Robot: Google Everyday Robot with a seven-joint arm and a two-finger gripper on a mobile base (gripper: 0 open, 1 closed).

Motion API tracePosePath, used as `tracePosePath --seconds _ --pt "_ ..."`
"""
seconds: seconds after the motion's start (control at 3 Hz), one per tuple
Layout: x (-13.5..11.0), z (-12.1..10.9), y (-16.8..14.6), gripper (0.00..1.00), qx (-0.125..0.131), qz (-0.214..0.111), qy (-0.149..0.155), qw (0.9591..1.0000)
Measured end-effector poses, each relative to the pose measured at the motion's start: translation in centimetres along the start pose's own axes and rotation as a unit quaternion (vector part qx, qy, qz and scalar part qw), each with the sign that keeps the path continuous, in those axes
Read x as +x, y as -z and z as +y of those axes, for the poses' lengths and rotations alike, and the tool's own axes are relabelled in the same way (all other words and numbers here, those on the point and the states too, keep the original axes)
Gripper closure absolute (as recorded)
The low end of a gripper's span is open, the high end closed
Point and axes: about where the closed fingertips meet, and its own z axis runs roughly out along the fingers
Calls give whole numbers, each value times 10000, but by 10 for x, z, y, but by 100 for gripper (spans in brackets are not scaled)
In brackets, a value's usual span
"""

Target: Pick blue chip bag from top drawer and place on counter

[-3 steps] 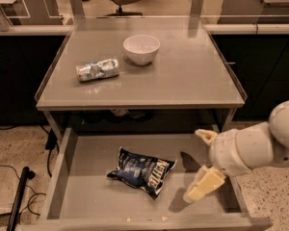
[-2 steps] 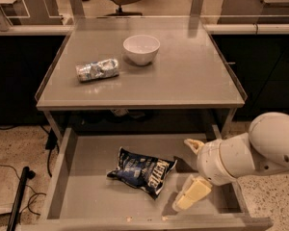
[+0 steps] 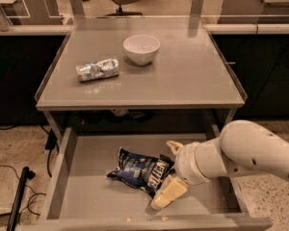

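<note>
The spread fingers will squeeze the arm-side end [image 3: 159, 171] of the blue chip bag.
The blue chip bag [image 3: 142, 171] lies flat in the middle of the open top drawer [image 3: 86, 186], dark navy with white lettering. My gripper [image 3: 169, 170] reaches in from the right and sits at the bag's right edge. One cream finger [image 3: 169, 193] lies at the bag's lower right corner, the other [image 3: 174, 146] stands above its upper right corner. The jaws are spread apart on either side of the bag's edge. The counter [image 3: 183, 76] above the drawer is flat and grey.
A white bowl [image 3: 141, 48] and a silvery-white cylindrical packet [image 3: 97, 69] sit on the counter. My white arm [image 3: 245, 153] crosses the drawer's right side. A black pole [image 3: 17, 196] and cables lie on the floor at left. Office chairs stand beyond the counter.
My gripper and arm have moved left across the drawer, from its right side up to the chip bag's right edge. The bag has not moved.
</note>
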Motion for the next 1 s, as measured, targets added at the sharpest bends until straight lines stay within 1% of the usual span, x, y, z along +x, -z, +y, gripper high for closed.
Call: tracePosePath --seconds 0.33,0.67,1.0 --pt "-15 -1 -30 0 -21 -185 -207 9996" --pt "-14 -1 -33 0 -32 -192 -228 9996" --pt "-11 -4 -56 0 -111 -243 -387 9989"
